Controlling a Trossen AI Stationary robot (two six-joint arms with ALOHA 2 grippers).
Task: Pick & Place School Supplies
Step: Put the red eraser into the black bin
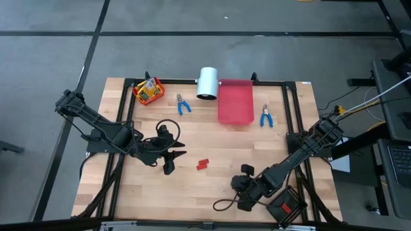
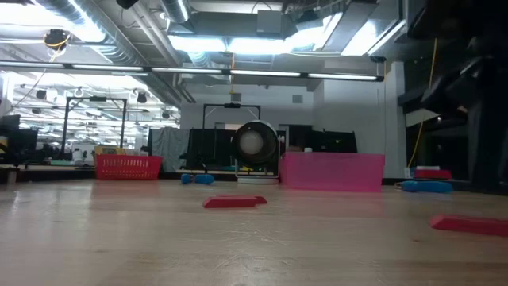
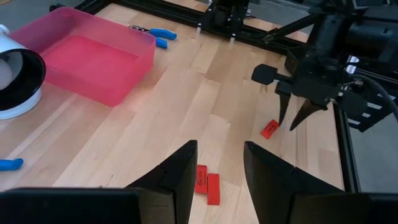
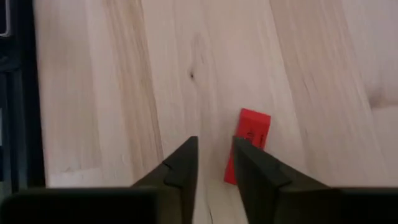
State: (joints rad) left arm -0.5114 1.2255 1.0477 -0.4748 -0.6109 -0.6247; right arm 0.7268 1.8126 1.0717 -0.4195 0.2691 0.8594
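Note:
The lone red block lies under one finger of the robot's right gripper, so the robot should open it, shift over and take the block by its long sides point(image 4: 234, 152).
Two small red blocks point(image 1: 203, 164) lie side by side on the wooden table, mid-front; they also show in the left wrist view point(image 3: 207, 183). My left gripper point(image 1: 174, 159) is open and empty just left of them, its fingers point(image 3: 217, 168) pointing toward them. A third red block point(image 4: 249, 142) lies flat below my right gripper point(image 4: 215, 163), which is open and hangs above it, one finger over the block's edge. Yellow-orange boxes point(image 1: 148, 88) sit in a red basket at the far left. Two blue-handled pliers point(image 1: 183, 104) point(image 1: 266, 116) lie on the table.
A white cylinder point(image 1: 207, 83) lies on its side at the far middle. A pink bin point(image 1: 236, 102) stands beside it, to its right. A black frame point(image 1: 289, 109) runs around the table. Bare wood lies between the two arms.

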